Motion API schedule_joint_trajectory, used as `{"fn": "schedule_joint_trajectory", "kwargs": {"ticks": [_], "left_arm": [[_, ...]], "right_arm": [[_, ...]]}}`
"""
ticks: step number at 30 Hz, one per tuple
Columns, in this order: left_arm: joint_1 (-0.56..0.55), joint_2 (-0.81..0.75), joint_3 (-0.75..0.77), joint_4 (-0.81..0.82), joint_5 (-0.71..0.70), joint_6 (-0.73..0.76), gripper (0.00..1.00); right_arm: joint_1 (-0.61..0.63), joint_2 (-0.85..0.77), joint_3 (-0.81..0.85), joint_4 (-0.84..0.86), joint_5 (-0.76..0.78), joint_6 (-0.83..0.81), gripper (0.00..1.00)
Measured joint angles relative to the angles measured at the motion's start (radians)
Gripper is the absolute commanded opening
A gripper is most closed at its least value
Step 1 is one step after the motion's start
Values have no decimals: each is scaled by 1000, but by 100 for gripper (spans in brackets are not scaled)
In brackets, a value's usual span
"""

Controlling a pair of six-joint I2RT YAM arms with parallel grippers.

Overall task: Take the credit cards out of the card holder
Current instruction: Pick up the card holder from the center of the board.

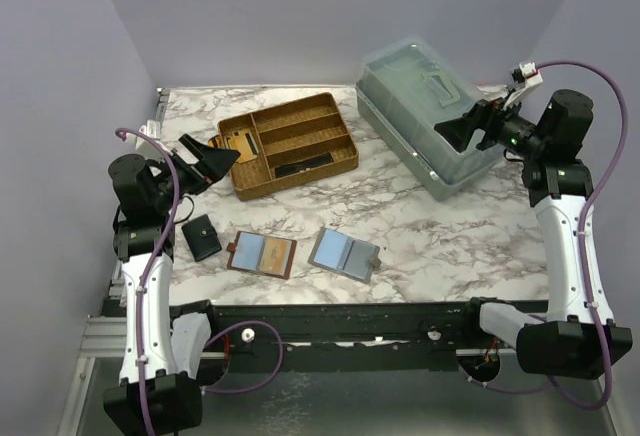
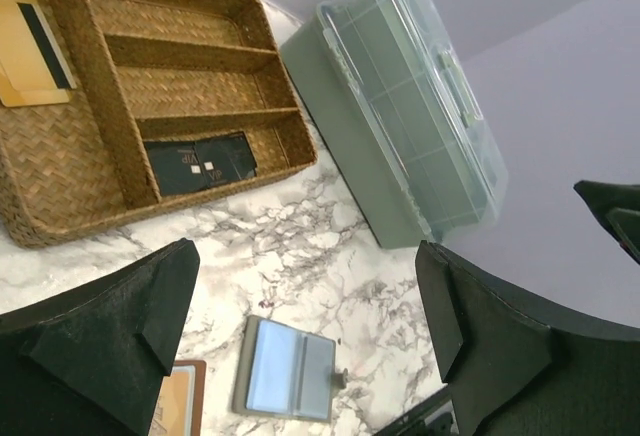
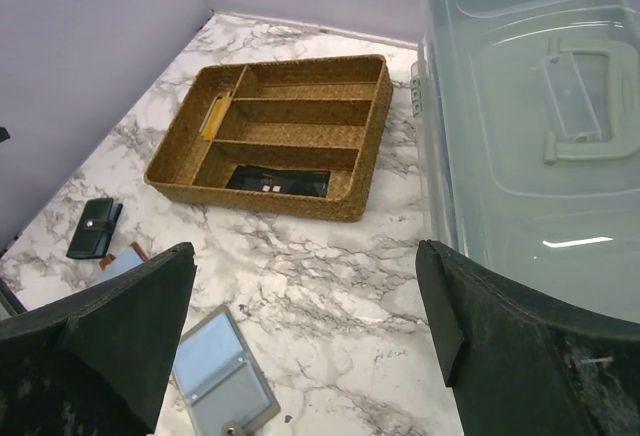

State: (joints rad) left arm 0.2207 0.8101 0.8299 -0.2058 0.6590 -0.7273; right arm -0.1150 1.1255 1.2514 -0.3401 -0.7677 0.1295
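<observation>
I need to next close my left gripper on the strap (image 1: 211, 236) of the black card holder, at the side that faces the brown holder.
The card holder (image 1: 203, 237) is a small black wallet lying closed, strap snapped, on the marble near the left arm; the right wrist view shows the card holder (image 3: 95, 228) at its left edge. The credit cards are visible. My left gripper (image 1: 215, 161) hangs open above the table, up and to the right of the wallet, and holds nothing. In the left wrist view the left gripper (image 2: 310, 336) frames bare marble and a grey holder. My right gripper (image 1: 462, 134) is open in the air at the far right, beside the plastic box; the right gripper (image 3: 305, 336) is empty.
A grey-outside holder (image 1: 344, 255) and a brown holder (image 1: 262, 254) lie open at the front centre. A wicker tray (image 1: 300, 178) behind them holds gold-tan cards (image 1: 240, 142) and black VIP cards. A lidded clear plastic box (image 1: 430, 106) fills the back right.
</observation>
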Motion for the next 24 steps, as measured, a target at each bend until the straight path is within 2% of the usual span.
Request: {"fn": "schedule_joint_trajectory", "kwargs": {"ticks": [9,16,18,24], "left_arm": [[-73,0,0,-34,62,37,99],[-149,-11,0,-113,66,95,98],[-189,-21,0,-134,52,108,96],[-399,-34,-8,-205,-67,146,92]], "right_arm": [[-5,0,0,-16,-51,-50,99],[-9,3,0,-81,-208,-191,100],[-10,8,-2,-122,-281,-269,100],[-10,8,-23,-258,-418,-499,99]]}}
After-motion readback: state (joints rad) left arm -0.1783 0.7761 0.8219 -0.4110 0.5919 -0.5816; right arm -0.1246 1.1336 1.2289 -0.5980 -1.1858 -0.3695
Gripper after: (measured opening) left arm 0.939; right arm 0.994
